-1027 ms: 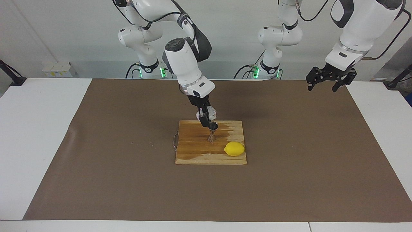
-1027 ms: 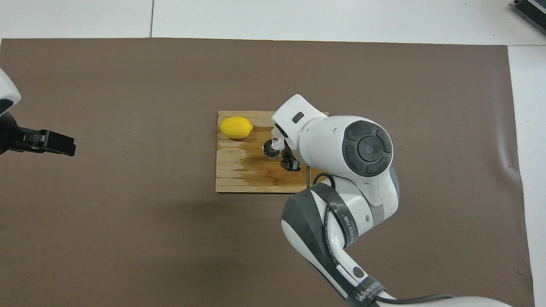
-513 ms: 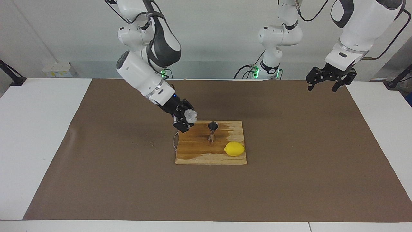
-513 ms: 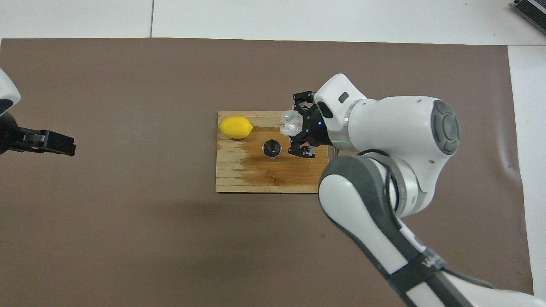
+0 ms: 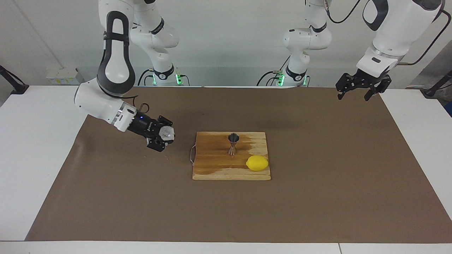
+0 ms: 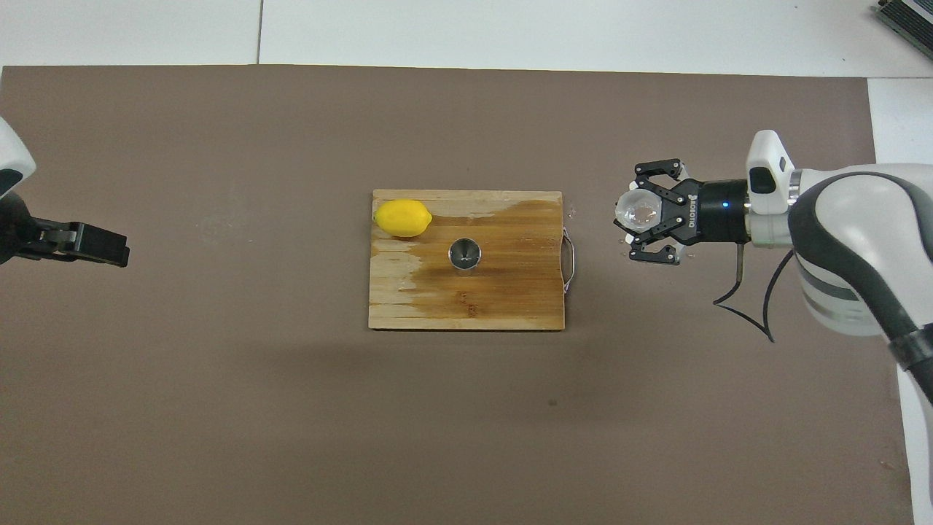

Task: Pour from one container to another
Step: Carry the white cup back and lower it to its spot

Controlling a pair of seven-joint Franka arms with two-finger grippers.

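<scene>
Next, my right gripper lets go of the whitish cup on the brown mat out (image 6: 658,254) beyond the board's wire handle.
The small whitish crinkled cup (image 5: 167,132) is held in my right gripper (image 5: 163,138), well above the brown mat beside the board, toward the right arm's end of the table. In the overhead view the cup (image 6: 638,209) shows its mouth upward, with the right gripper (image 6: 633,220) shut on it. The steel hourglass jigger (image 5: 233,143) stands upright on the wooden board (image 5: 215,169); it also shows in the overhead view (image 6: 464,255). My left gripper (image 5: 354,96) waits open and empty, raised over the mat's edge at the left arm's end (image 6: 109,249).
A yellow lemon (image 5: 257,163) lies on the board's corner, farther from the robots than the jigger (image 6: 402,218). The board (image 6: 510,306) has a wire handle at the right arm's end. A brown mat (image 5: 317,197) covers the table.
My right gripper has carried the cup away from over the jigger, off the board toward the right arm's end, and out over the mat, still raised. The left arm has not moved.
</scene>
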